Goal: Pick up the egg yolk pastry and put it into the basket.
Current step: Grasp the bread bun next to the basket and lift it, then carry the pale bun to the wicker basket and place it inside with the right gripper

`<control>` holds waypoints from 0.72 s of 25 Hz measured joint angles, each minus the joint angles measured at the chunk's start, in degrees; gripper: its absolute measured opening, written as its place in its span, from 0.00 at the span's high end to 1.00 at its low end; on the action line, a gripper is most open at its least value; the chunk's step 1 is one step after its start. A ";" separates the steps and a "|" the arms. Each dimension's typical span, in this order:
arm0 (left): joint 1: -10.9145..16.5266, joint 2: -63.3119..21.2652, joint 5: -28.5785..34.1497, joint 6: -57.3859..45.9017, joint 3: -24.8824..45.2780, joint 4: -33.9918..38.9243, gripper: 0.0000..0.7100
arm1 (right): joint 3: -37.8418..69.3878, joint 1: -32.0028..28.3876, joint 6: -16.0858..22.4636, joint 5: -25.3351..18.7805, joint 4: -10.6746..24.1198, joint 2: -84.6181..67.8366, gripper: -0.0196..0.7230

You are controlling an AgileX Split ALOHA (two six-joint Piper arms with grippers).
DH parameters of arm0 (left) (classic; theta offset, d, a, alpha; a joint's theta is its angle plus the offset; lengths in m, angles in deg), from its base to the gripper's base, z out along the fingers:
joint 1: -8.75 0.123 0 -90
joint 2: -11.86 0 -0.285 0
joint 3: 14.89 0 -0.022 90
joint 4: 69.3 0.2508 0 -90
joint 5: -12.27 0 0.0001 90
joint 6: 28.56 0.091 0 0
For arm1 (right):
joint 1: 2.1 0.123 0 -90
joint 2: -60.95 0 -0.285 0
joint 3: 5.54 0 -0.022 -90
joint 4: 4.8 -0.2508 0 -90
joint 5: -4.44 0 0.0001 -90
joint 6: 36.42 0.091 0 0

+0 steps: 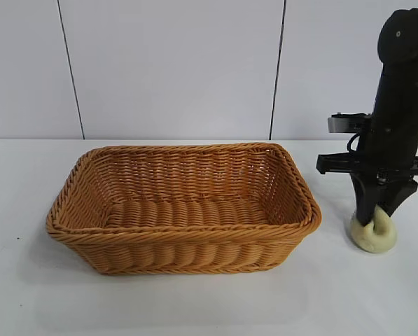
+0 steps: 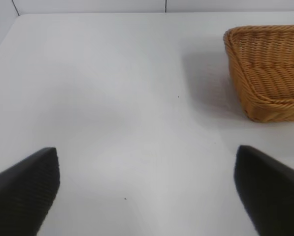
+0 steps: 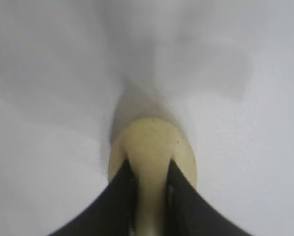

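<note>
Next, I let go of the egg yolk pastry with my right gripper on the middle of the basket's bottom [image 1: 190, 210], behind the basket's front rim.
The egg yolk pastry [image 1: 374, 234], a small pale cream-yellow puck, lies on the white table to the right of the basket [image 1: 187, 241], a large orange-brown wicker one. My right gripper [image 1: 379, 218] comes straight down onto the pastry and is shut on it, the soft dough squeezed narrow between the two black fingers [image 3: 119, 196]. In the right wrist view the pastry [image 3: 154, 142] bulges out beyond the fingertips. My left gripper [image 2: 147, 182] does not show in the exterior view; its own view has it open over bare table, with the basket's corner [image 2: 265, 105] off to one side.
White table [image 1: 26, 280] all round, with a pale panelled wall behind. The basket's inside holds nothing. About a hand's width of table separates the basket's right rim [image 1: 314, 210] from the pastry.
</note>
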 joint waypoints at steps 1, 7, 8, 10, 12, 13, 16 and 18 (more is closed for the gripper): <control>0.00 0.00 0.00 0.00 0.00 0.06 0.02 | 0.00 0.00 0.00 -0.12 0.00 0.00 0.96; 0.00 0.00 0.00 0.00 0.00 0.06 0.02 | -0.75 0.00 -1.75 -2.79 0.05 -3.75 0.97; 0.00 0.00 0.00 0.00 0.00 0.06 0.02 | -1.41 0.00 -1.75 -3.78 0.05 -4.96 0.97; 0.00 0.00 0.00 0.00 0.00 0.06 0.02 | -3.18 0.00 -1.80 -5.48 0.05 -7.17 0.97; 0.00 0.00 0.00 0.00 0.00 0.06 0.02 | -5.60 0.00 -1.92 -7.57 0.05 -9.17 0.97; 0.00 0.00 0.00 0.00 0.00 0.06 0.02 | -6.80 0.00 -1.92 -8.26 0.05 -10.13 0.97; 0.00 0.00 0.00 0.00 0.00 0.06 0.02 | -9.62 0.00 -1.93 -10.15 0.05 -12.28 0.97; 0.00 0.00 0.00 0.00 0.00 0.06 0.02 | -11.11 0.00 -1.99 -11.16 0.05 -13.19 0.97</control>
